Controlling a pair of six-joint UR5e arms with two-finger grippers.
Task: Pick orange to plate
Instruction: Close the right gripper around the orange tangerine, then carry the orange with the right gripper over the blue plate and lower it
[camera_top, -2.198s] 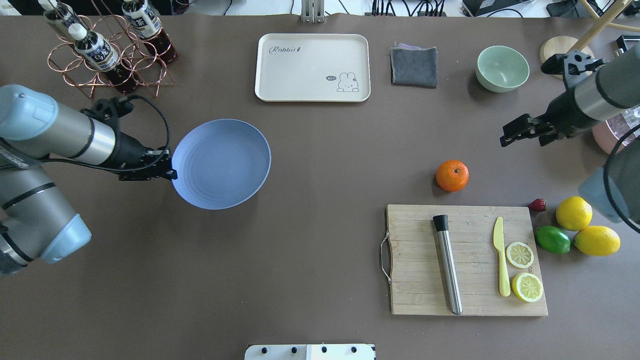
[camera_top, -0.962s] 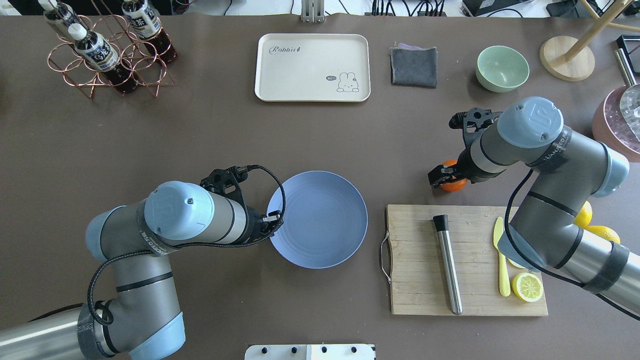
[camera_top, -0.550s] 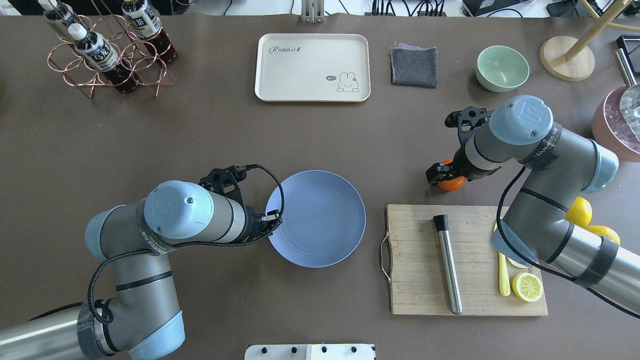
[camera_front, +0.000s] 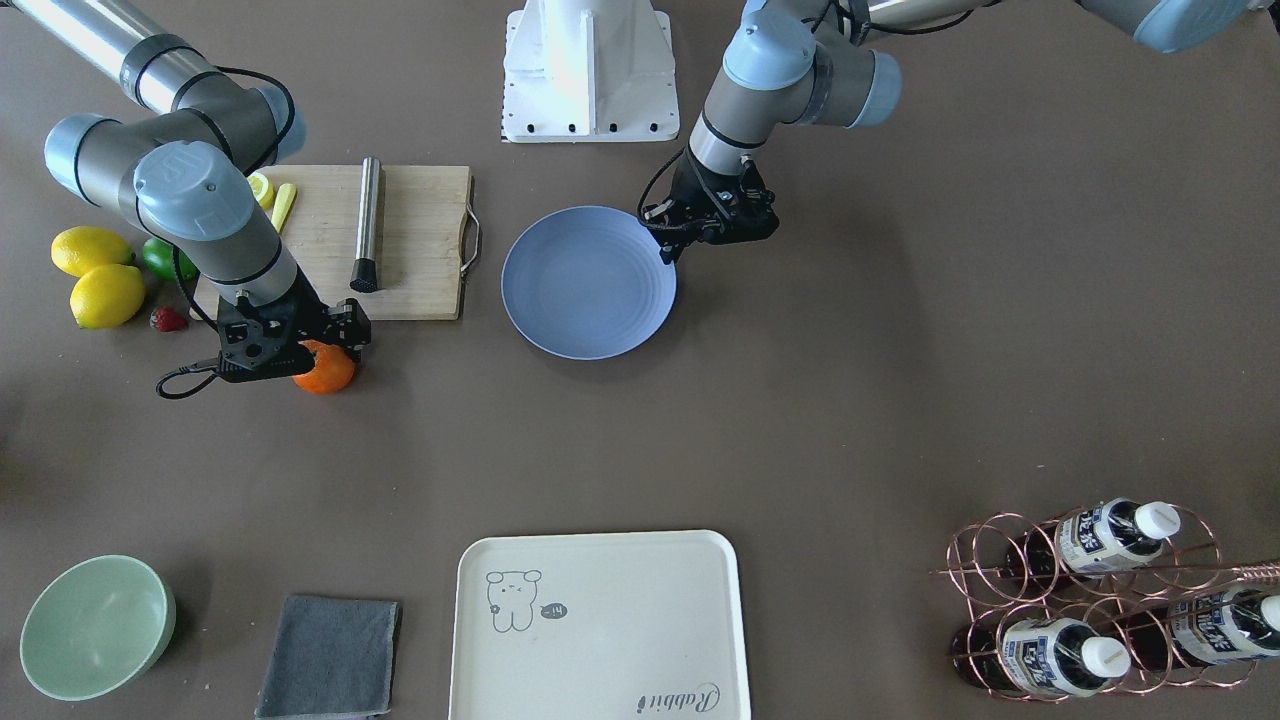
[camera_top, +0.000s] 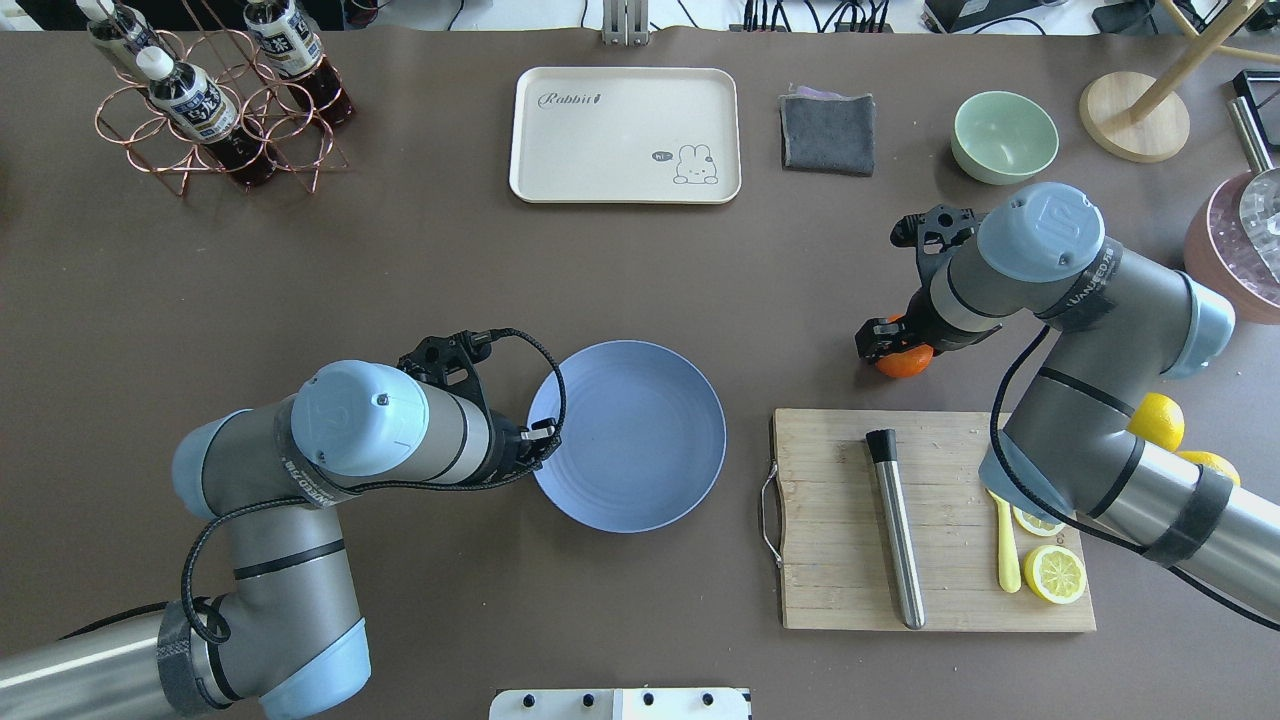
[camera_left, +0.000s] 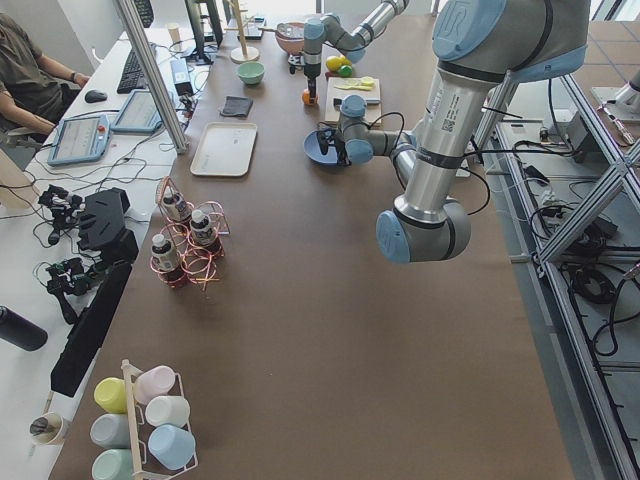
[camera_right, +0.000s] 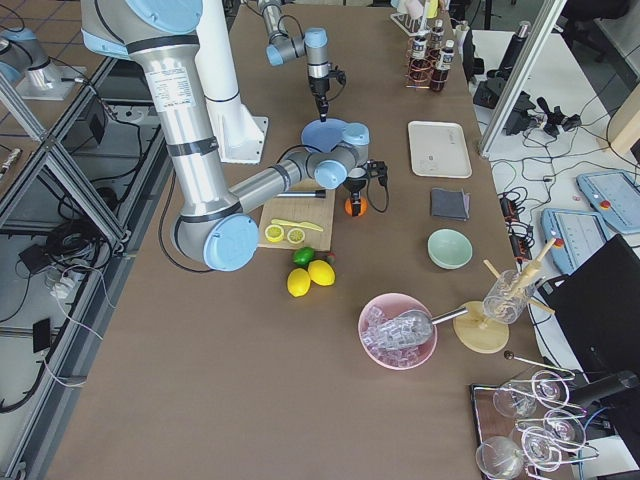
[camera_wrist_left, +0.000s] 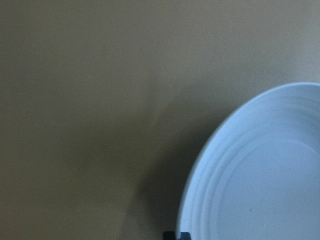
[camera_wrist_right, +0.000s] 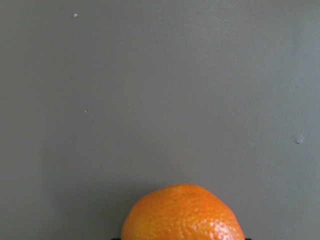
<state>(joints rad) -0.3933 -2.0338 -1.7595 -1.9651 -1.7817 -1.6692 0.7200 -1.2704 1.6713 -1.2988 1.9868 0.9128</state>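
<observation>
Next, my right gripper releases the orange mid-plate, in the middle of the periwinkle-blue plate (camera_front: 590, 283).
The orange (camera_top: 906, 362) (camera_front: 328, 372) sits just beyond the cutting board's far edge, filling the bottom of the right wrist view (camera_wrist_right: 182, 215). My right gripper (camera_top: 893, 345) (camera_front: 300, 345) stands over it, fingers down its sides, shut on it. The periwinkle-blue plate (camera_top: 640, 440) (camera_front: 588, 285) (camera_wrist_left: 260, 175) lies mid-table, left of the board. My left gripper (camera_top: 543, 441) (camera_front: 668, 248) is shut on the plate's left rim. Nothing lies in the plate.
A wooden cutting board (camera_top: 830, 520) holds a steel muddler (camera_top: 895, 530), a yellow knife (camera_top: 1003, 540) and lemon slices (camera_top: 1055, 573). Whole lemons (camera_top: 1160, 420) lie at its right. At the back are a cream tray (camera_top: 625, 135), grey cloth (camera_top: 828, 132), green bowl (camera_top: 1004, 137) and bottle rack (camera_top: 215, 100).
The left arm carried the plate from the left side to mid-table and still nudges it slightly left. The right gripper came down onto the orange and shifted a little with it.
</observation>
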